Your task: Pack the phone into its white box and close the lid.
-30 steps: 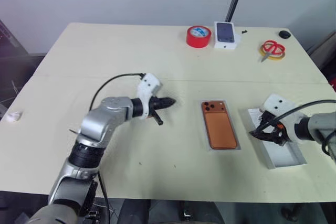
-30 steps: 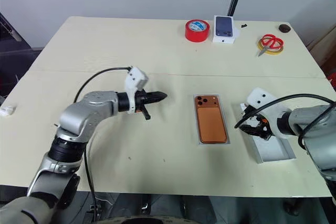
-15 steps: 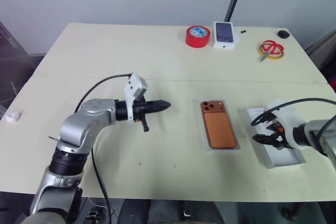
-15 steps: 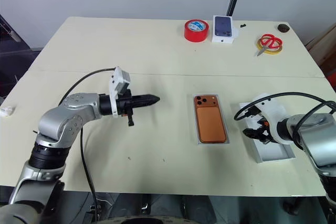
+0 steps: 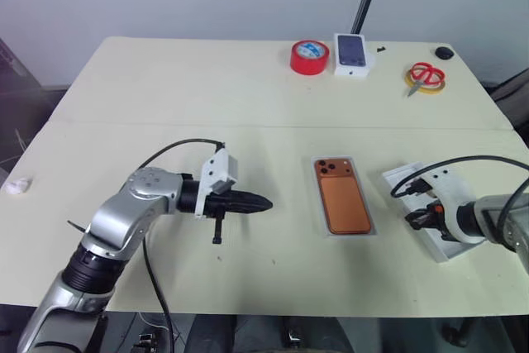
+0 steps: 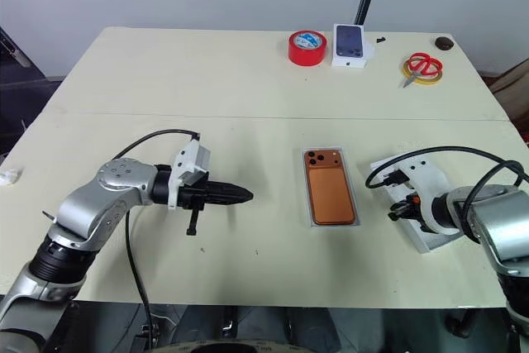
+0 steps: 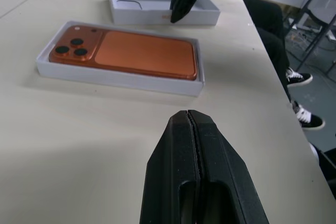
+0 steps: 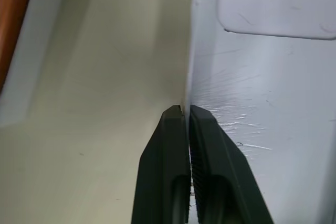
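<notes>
Next, my right gripper releases the white lid beside the white box's long edge (image 5: 305,187) that faces my left gripper.
The copper-orange phone (image 5: 345,202) lies camera side up inside the white box (image 7: 115,80) in the middle of the table. To its right lies the white lid (image 8: 262,77), upturned, with a rounded-rectangle recess in its floor. My right gripper (image 8: 185,109) points down at the lid's near-left side and is shut on the lid's thin side wall. My left gripper (image 5: 266,203) hovers left of the box, pointing right toward it, shut with nothing held.
At the table's far edge stand a red tape roll (image 5: 308,56), a small white box (image 5: 352,54) printed with a dark phone, and red scissors (image 5: 426,77) on a yellow ring. A small white scrap (image 5: 16,185) lies at the left edge.
My right gripper has shut on the lid's wall, and the lid has turned slightly. My left arm has drawn back toward me, its gripper still pointing right.
</notes>
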### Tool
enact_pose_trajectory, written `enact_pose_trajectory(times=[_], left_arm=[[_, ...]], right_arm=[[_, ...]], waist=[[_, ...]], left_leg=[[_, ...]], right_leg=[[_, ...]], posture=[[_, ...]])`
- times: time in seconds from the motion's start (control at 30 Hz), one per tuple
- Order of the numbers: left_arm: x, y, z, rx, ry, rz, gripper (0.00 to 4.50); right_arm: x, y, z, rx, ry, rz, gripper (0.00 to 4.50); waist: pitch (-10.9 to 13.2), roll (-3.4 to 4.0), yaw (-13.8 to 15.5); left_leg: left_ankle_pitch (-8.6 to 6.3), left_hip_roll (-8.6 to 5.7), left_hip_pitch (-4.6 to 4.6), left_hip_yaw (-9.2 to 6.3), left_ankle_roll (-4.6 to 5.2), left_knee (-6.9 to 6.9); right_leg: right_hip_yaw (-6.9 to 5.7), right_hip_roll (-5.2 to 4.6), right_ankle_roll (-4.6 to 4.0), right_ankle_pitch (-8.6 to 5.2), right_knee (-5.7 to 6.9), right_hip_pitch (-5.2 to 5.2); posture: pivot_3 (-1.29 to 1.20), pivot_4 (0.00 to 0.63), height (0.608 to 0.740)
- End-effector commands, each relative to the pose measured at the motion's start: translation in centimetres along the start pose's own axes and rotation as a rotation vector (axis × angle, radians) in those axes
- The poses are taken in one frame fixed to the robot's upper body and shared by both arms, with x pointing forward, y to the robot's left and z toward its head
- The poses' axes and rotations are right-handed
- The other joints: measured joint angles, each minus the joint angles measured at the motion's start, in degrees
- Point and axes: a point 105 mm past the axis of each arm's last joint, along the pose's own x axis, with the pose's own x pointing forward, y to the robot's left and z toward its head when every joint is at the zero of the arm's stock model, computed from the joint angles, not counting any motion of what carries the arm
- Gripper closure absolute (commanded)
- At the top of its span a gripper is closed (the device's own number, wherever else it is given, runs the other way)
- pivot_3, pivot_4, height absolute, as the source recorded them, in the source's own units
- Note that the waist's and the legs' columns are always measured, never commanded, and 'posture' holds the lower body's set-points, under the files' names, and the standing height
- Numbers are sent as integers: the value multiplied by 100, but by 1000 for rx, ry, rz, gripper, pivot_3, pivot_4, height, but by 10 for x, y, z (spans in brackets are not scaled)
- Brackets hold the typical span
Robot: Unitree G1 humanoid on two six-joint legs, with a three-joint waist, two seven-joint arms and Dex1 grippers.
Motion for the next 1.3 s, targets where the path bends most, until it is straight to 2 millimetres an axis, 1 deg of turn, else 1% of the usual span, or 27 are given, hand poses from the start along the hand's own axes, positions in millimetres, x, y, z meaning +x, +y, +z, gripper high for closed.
enact_pose_trajectory(times=[0.03, 0.1, 0.17, 0.27, 0.3, 0.37, 0.43, 0.5, 0.57, 0.7, 0.8, 0.87, 0.93, 1.0, 1.07, 1.1, 1.13, 1.23, 1.3], left_arm=[[-11, 6, 7, 46, -19, 55, 4500], [-21, 14, 7, 38, -27, 113, 4500], [-29, 20, 7, 33, -29, 158, 4500], [-42, 31, 5, 37, -20, 225, 4500], [-46, 35, 5, 41, -17, 246, 4500], [-52, 41, 5, 45, -16, 280, 4500], [-56, 47, 6, 53, -16, 310, 4500], [-58, 51, 7, 57, -21, 330, 4500], [-57, 52, 8, 62, -25, 331, 4500], [-51, 50, 11, 68, -38, 322, 4500], [-46, 52, 11, 70, -39, 315, 4500], [-42, 53, 12, 73, -40, 303, 4500], [-37, 52, 15, 75, -47, 280, 4500], [-29, 50, 15, 84, -42, 244, 4500], [-18, 47, 14, 88, -24, 198, 4500], [-12, 46, 13, 92, -17, 173, 4500], [-6, 45, 13, 103, -12, 153, 4500], [18, 48, 8, 69, 27, 96, 4500], [30, 51, 1, 90, 68, 76, 4500]], right_arm=[[-22, 3, 45, 42, -210, 61, 4427], [-32, 11, 71, 62, -326, 160, 4427], [-39, 24, 89, 61, -396, 265, 4427], [-47, 55, 119, 66, -478, 491, 4427], [-49, 66, 126, 73, -487, 563, 4427], [-50, 83, 134, 96, -477, 676, 4427], [-50, 107, 133, 118, -454, 765, 4427], [-46, 128, 130, 178, -423, 844, 4427], [-41, 140, 128, 194, -417, 881, 4427], [-27, 158, 121, 274, -421, 908, 4427], [-16, 167, 115, 365, -422, 885, 4427], [-6, 163, 107, 424, -401, 833, 4427], [1, 150, 102, 470, -384, 776, 4427], [4, 137, 99, 491, -377, 728, 3898], [2, 125, 101, 491, -384, 690, 3148], [1, 122, 104, 487, -392, 681, 2569], [-1, 120, 106, 481, -401, 676, 2159], [-14, 115, 111, 375, -411, 639, 626], [-23, 108, 112, 293, -405, 573, 626]], waist=[[2, 4, -20], [5, 9, -24], [5, 9, -4], [5, 8, 0], [5, 9, 1], [6, 8, -1], [6, 8, 37], [7, 6, 30], [7, 5, 4], [7, 5, -1], [7, 5, 0], [7, 5, 6], [7, 6, 17], [7, 6, 20], [7, 6, 19], [6, 6, 16], [7, 6, 14], [7, 7, 5], [7, 9, 5]], left_leg=[[0, 0, 0, 2, 0, 0], [0, 0, 1, 4, 0, 0], [0, 3, 0, 2, 0, -1], [-2, 6, -2, 1, 4, -3], [-2, 8, -2, 2, 4, -3], [-2, 6, -4, 4, 4, -2], [-2, 10, -7, 6, 4, -1], [-3, 14, -16, 3, 6, 1], [-5, 14, -18, 6, 9, 4], [-5, 15, -17, 7, 9, 6], [-5, 18, -17, 6, 9, 4], [-5, 19, -18, 6, 9, 4], [-5, 17, -18, 7, 8, 5], [-5, 15, -18, 9, 8, 6], [-5, 14, -18, 9, 8, 6], [-5, 13, -17, 10, 9, 6], [-5, 14, -17, 10, 9, 6], [-5, 7, -17, 10, 9, 5], [-5, 6, -17, 11, 9, 6]], right_leg=[[3, 0, 0, 0, 0, -1], [6, 1, 0, 1, 3, -3], [4, 4, 0, 0, 4, -5], [2, 3, 0, 0, 2, -6], [2, 1, 0, 0, 2, -6], [3, -2, 0, 0, 2, -7], [2, -4, 0, 1, 2, -8], [-2, -11, 2, -1, -2, -10], [2, -13, 3, 0, -4, -9], [6, -11, 13, 6, -3, -10], [5, -9, 13, 6, -2, -12], [5, -10, 13, 6, -2, -12], [5, -12, 13, 6, -3, -11], [6, -14, 13, 6, -4, -10], [6, -14, 13, 6, -5, -10], [6, -13, 13, 5, -5, -9], [7, -10, 13, 5, -5, -10], [8, -5, 13, 5, -3, -11], [9, -2, 13, 5, -3, -12]], posture=[[0, 150, 732], [0, 150, 732], [0, 150, 732], [0, 150, 732], [0, 150, 732], [0, 150, 732], [0, 150, 732], [0, 150, 732], [0, 150, 732], [0, 150, 732], [0, 150, 732], [0, 150, 732], [0, 150, 732], [0, 150, 732], [0, 150, 732], [0, 150, 732], [0, 150, 732], [0, 150, 732], [0, 150, 732]])
